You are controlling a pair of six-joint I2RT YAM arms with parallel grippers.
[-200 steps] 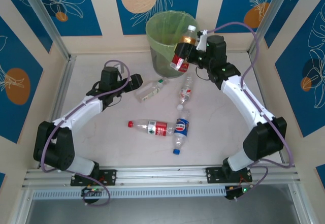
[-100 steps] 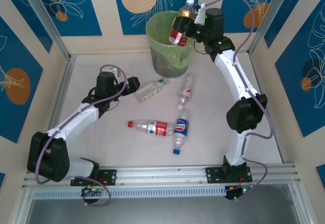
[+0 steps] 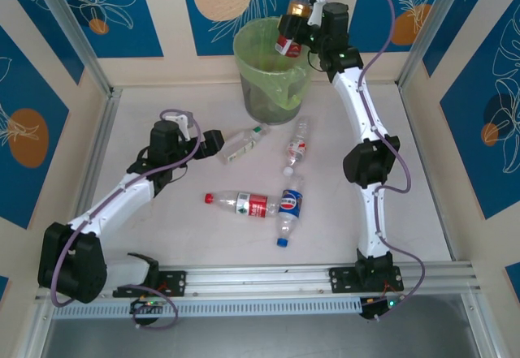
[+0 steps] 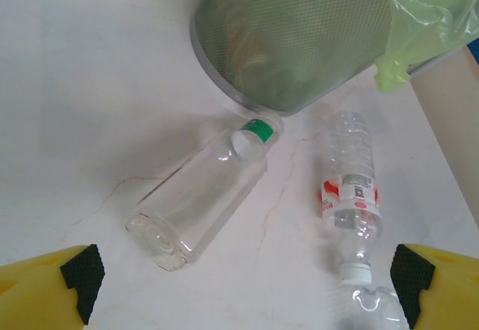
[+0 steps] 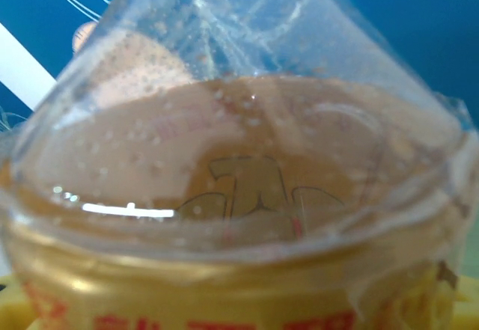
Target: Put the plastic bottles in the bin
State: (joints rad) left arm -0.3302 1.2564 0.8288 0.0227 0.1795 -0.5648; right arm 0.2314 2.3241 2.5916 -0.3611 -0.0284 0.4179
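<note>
My right gripper needs to release the clear bottle inside the light-green liner of the grey bin (image 3: 285, 63). The bottle is still high over the right side of the bin's opening.
My right gripper (image 3: 299, 30) is shut on a clear bottle (image 3: 292, 22) with a red-and-gold label and a white cap. It holds the bottle high over the far right rim of the grey bin (image 3: 244, 49), which has a light-green liner. Up close, this bottle (image 5: 239, 195) blocks the right wrist view. My left gripper (image 3: 213, 141) stands open just left of a green-capped bottle (image 3: 242, 144) lying on the table. In the left wrist view that bottle (image 4: 198, 203) lies between and ahead of the yellow fingers (image 4: 45, 292), apart from them.
More bottles lie on the table: one with a red label and white cap (image 3: 298, 148), one with a red cap (image 3: 244, 204) and one with a blue label (image 3: 288, 208). The mesh bin wall (image 4: 299, 38) stands just beyond the green-capped bottle.
The right arm has moved its bottle back, over the bin's right part toward its far rim. The left gripper has edged slightly toward its arm's base.
</note>
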